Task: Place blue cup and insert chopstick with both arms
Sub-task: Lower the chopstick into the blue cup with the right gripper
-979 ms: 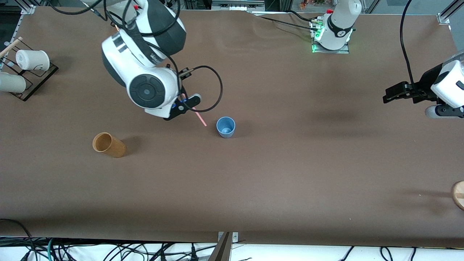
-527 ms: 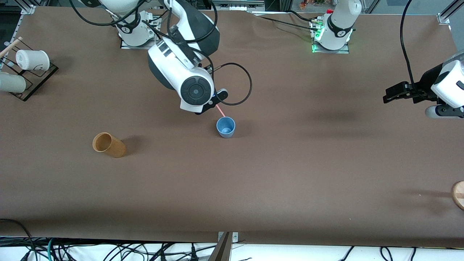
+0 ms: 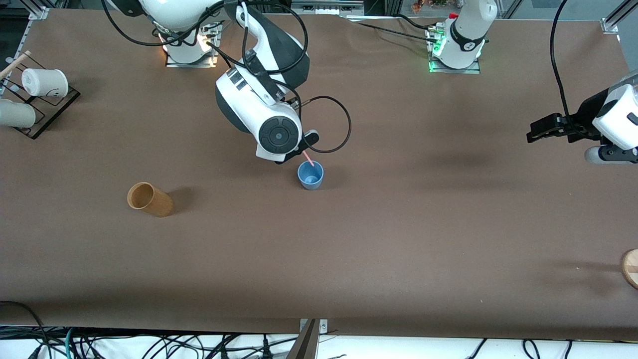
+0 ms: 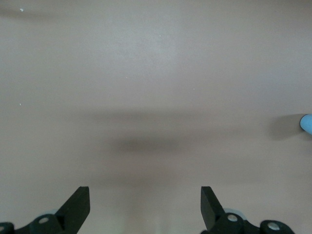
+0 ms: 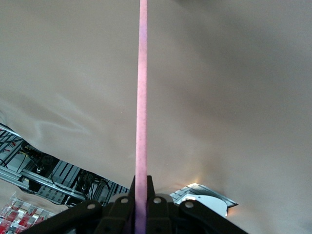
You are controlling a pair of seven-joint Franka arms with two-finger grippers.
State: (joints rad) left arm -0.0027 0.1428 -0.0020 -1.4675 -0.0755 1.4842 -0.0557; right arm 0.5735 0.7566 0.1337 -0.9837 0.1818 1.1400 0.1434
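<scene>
The robot's right gripper should release the pink chopstick inside the blue cup [image 3: 311, 176], leaving it to lean on the cup's rim.
The blue cup [image 3: 310, 175] stands upright on the brown table near its middle. My right gripper [image 3: 299, 151] is over the table just beside the cup's rim and is shut on the pink chopstick [image 3: 308, 159], whose free tip points down at the cup's rim. In the right wrist view the chopstick [image 5: 142, 97] runs straight out from the shut fingers [image 5: 141, 204]. My left gripper [image 3: 536, 130] waits open and empty over the left arm's end of the table. Its view shows two spread fingertips [image 4: 78, 204] and a sliver of the blue cup [image 4: 307, 123].
A tan-orange cup [image 3: 149, 199] stands upright toward the right arm's end. White cups [image 3: 45, 82] sit on a rack at that end. A round wooden piece [image 3: 630, 268] shows at the table's edge at the left arm's end.
My right arm has swung with the chopstick toward the blue cup, bringing the tip to its rim. The left arm has not moved.
</scene>
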